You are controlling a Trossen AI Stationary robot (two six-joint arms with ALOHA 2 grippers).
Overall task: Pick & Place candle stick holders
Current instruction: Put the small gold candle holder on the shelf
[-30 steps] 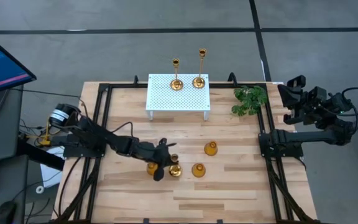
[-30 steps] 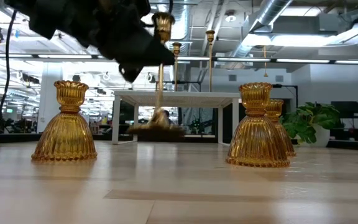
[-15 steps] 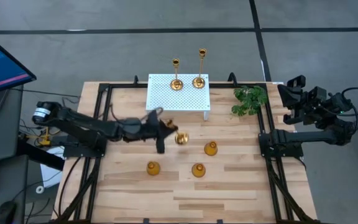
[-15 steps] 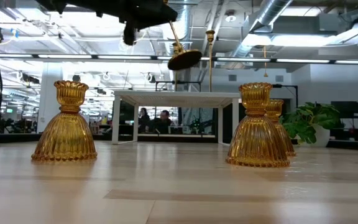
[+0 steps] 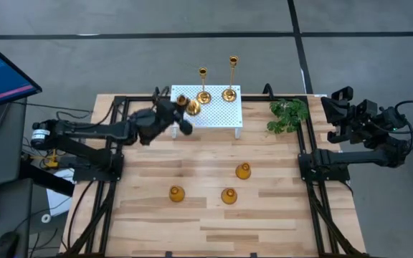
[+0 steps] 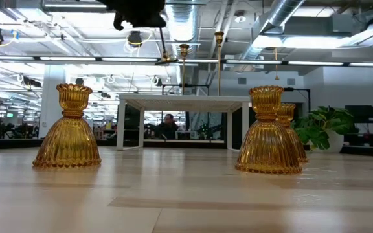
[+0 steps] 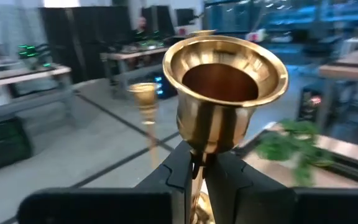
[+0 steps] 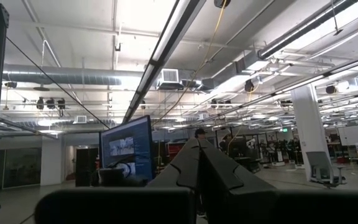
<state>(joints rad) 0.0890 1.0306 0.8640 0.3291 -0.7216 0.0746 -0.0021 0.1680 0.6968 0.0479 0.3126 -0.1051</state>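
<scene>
Next, I release the gold candle stick holder from my left gripper on the white stand's end [image 5: 182, 99] farthest from the plant.
My left gripper [image 5: 178, 109] is shut on a slim gold candle stick holder [image 5: 186, 104] in the air above the left part of the white perforated stand [image 5: 217, 115]. Its cup fills the left wrist view [image 7: 225, 68]. Two more slim sticks [image 5: 203, 95] [image 5: 229, 93] stand on their round bases at the stand's far edge. Three short bulbous amber holders [image 5: 176, 193] [image 5: 229, 196] [image 5: 243, 170] stand on the wooden table. My right gripper [image 8: 197, 149] is shut and empty, parked off the table's right side. My left gripper pinches the stick's thin stem [image 7: 197, 163] just below the cup, between its two fingers. The fingers come from the table's left and lie across the stem. The stick is lifted clear and hangs tilted below the gripper, its round base [image 6: 167, 60] above the stand's top.
A green plant [image 5: 288, 115] sits at the table's far right, beside the stand. A black frame [image 5: 120, 143] runs along the table's left and right sides. Bare wood lies between the stand and the bulbous holders.
My left gripper has lifted the slim stick from among the bulbous holders and carried it up and toward the far edge, to above the stand's left part. The stick swung out tilted on the way. The other holders have stayed where they were.
</scene>
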